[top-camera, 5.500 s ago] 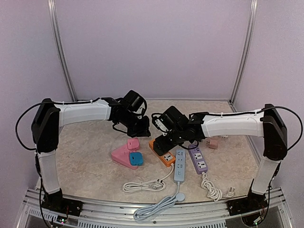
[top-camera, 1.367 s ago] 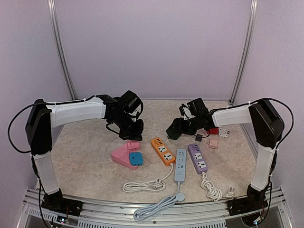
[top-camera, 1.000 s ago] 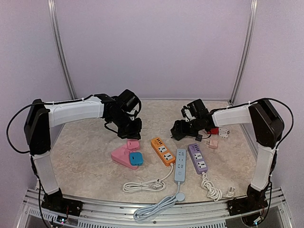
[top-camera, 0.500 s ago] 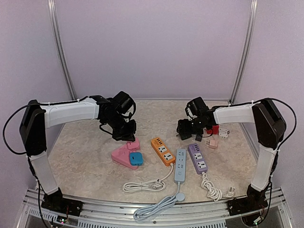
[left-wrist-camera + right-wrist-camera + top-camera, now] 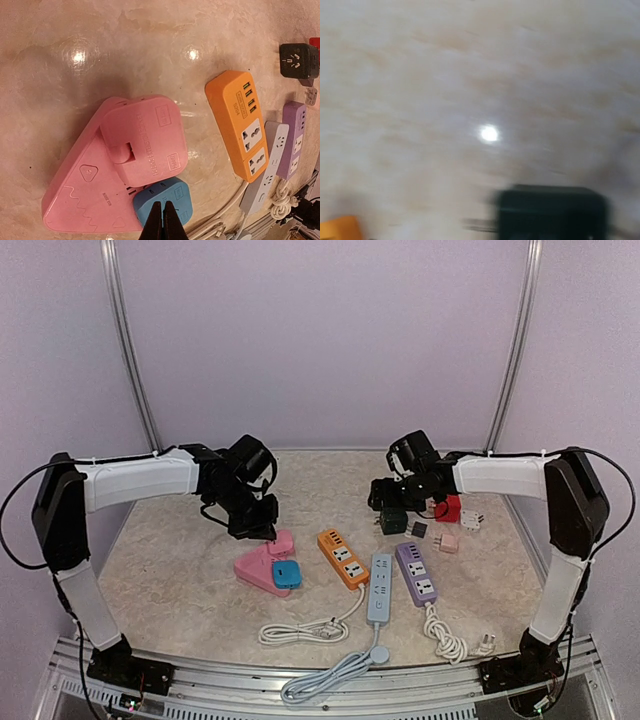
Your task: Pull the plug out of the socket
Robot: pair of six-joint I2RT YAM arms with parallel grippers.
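The robot's right gripper needs to next move across to the pink plug [image 5: 283, 542], beside the blue plug on the pink triangular socket, and close there.
A black plug [image 5: 393, 520] lies loose on the table right of the orange socket strip [image 5: 343, 558]; the right wrist view shows it blurred [image 5: 550, 212]. My right gripper [image 5: 390, 498] hovers just behind it, open and holding nothing; its fingers do not show in its own view. A pink plug [image 5: 145, 140] and a blue plug [image 5: 167, 200] sit in the pink triangular socket [image 5: 80, 195]. My left gripper [image 5: 163, 222] is shut and empty, its tips over the blue plug, close above the pink socket [image 5: 250, 568].
A grey strip [image 5: 379, 587] and a purple strip [image 5: 416, 573] lie right of the orange one, their cables coiled near the front edge. A red plug [image 5: 447, 508], a pale pink one [image 5: 449, 541] and a white one [image 5: 470, 522] lie at the right.
My right gripper carried the black plug from the orange strip to the back right and let it go on the table. My left arm shifted left and down towards the pink socket.
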